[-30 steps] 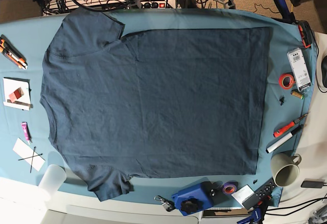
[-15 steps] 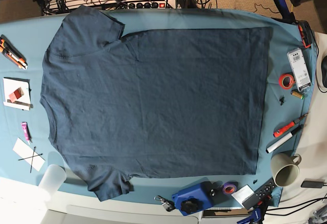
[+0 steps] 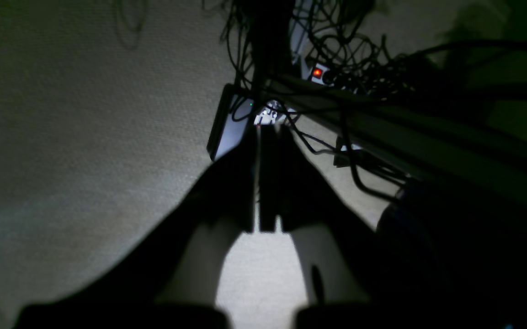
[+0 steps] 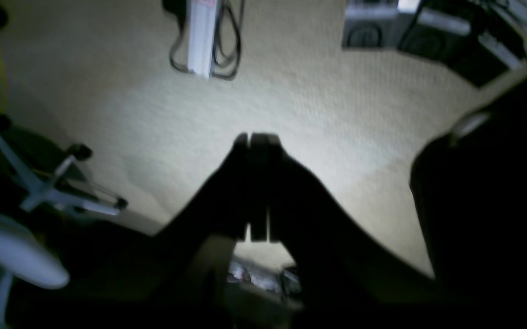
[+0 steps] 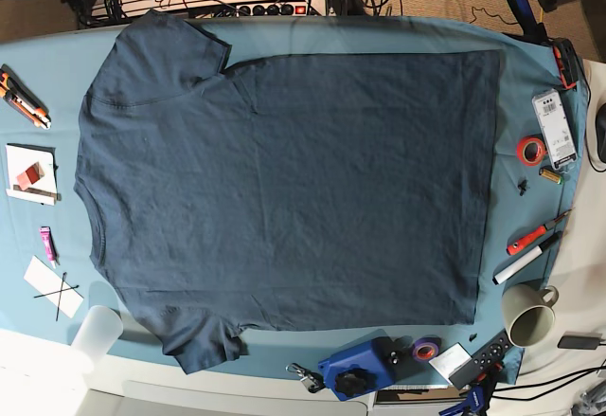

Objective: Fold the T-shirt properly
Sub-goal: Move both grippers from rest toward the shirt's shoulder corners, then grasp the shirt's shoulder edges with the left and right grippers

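The robot's left gripper will grasp the hem's back corner (image 5: 487,58) of the dark navy T-shirt, the corner closest to the white device.
The dark navy T-shirt (image 5: 284,189) lies flat on the teal table cloth (image 5: 530,75), with the collar at the left, the hem at the right and one sleeve at the top left (image 5: 170,46) and one at the bottom left (image 5: 199,340). My left gripper (image 3: 268,132) is shut and empty, out past the table's back edge over carpet and cables. My right gripper (image 4: 256,137) is shut and empty over the carpet. In the base view only small bits of both arms show at the top edge, away from the shirt.
On the right lie a white device (image 5: 554,128), a red tape roll (image 5: 531,150), a red-handled tool (image 5: 535,236) and a mug (image 5: 528,316). A blue object (image 5: 360,369) sits at the front edge. A clear cup (image 5: 97,331), a paper pad (image 5: 30,173) and cutters (image 5: 24,97) lie at the left.
Both arms have drawn apart along the back edge and mostly left the base view: the right arm to the view's left, the left arm to its right. The T-shirt has not moved.
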You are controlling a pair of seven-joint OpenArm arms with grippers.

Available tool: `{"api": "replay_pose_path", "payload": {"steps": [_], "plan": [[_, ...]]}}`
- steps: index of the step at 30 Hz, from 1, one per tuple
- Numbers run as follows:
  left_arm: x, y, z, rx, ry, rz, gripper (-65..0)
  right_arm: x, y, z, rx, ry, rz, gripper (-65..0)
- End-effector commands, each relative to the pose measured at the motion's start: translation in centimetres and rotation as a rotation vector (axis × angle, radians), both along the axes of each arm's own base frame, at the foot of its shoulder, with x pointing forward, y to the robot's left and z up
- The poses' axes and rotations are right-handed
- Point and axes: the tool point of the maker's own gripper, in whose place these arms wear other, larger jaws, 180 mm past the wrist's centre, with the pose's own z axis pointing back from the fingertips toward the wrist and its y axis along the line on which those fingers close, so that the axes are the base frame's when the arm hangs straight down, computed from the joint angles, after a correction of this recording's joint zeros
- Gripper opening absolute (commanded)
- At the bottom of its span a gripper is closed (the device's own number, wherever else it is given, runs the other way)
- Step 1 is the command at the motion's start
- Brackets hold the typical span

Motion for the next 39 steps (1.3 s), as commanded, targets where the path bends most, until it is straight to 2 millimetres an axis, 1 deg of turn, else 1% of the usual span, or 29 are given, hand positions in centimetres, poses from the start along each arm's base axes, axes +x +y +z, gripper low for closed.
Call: {"api": "replay_pose_path", "payload": {"steps": [1, 4, 6, 10, 15, 19, 22, 24, 26, 28, 29, 31, 32, 33, 34, 36, 39], "plan": [[-0.7, 0.6, 1.2, 0.011, -0.011, 0.002, -65.0, -0.3, -0.8, 1.0, -0.004, -0.001, -0.003, -65.0], [-0.8, 1.0, 3.7, 0.032, -0.043, -0.021, -65.0, 0.0, -1.0, 3.6, 0.011, -0.021, -0.079, -65.0], [-0.6, 1.2, 5.4, 0.05, -0.07, -0.043, -65.0, 0.7, -1.3, 5.6, 0.029, -0.057, -0.132, -65.0], [0.5, 1.3, 8.6, 0.084, -0.129, -0.099, -65.0, 3.0, -1.9, 10.3, 0.078, -0.164, -0.154, -65.0], [2.6, 0.9, 12.1, 0.122, -0.203, -0.174, -65.0, 6.5, -3.7, 16.1, 0.055, -0.32, -0.143, -65.0], [4.1, 0.5, 13.6, 0.14, -0.251, -0.206, -65.0, 9.6, -5.5, 20.5, 0.002, -0.461, -0.123, -65.0], [4.5, 0.5, 13.9, 0.142, -0.262, -0.211, -65.0, 11.7, -7.2, 23.3, -0.076, -0.565, -0.118, -65.0], [4.4, 0.5, 13.9, 0.143, -0.261, -0.211, -65.0, 12.6, -8.3, 24.9, -0.127, -0.615, -0.104, -65.0], [4.4, 0.5, 13.9, 0.143, -0.261, -0.21, -65.0, 13.2, -9.4, 26.1, -0.172, -0.649, -0.059, -65.0], [4.4, 0.5, 13.9, 0.143, -0.261, -0.21, -65.0, 13.3, -10.1, 26.8, -0.2, -0.662, -0.005, -65.0], [4.4, 0.5, 13.9, 0.143, -0.261, -0.211, -65.0, 13.2, -10.4, 27.1, -0.211, -0.665, 0.013, -60.6], [4.5, 0.5, 13.9, 0.143, -0.263, -0.21, -65.0, 13.2, -11.1, 27.5, -0.237, -0.674, 0.008, -43.5], [4.5, 0.5, 13.9, 0.143, -0.264, -0.21, -65.0, 13.2, -11.3, 27.7, -0.246, -0.678, 0.0, -36.3], [4.5, 0.5, 13.9, 0.143, -0.264, -0.21, -65.0, 13.1, -11.4, 27.7, -0.25, -0.677, -0.005, -31.4], [4.5, 0.5, 13.9, 0.143, -0.264, -0.21, -65.0, 13.0, -11.5, 27.7, -0.256, -0.67, -0.005, -29.8], [4.5, 0.5, 13.9, 0.143, -0.264, -0.211, -65.0, 13.0, -12.0, 27.5, -0.279, -0.66, -0.007, -29.8], [4.6, 0.5, 13.9, 0.143, -0.264, -0.21, -65.0, 14.7, -13.1, 27.5, -0.292, -0.717, -0.062, -29.8]]}}
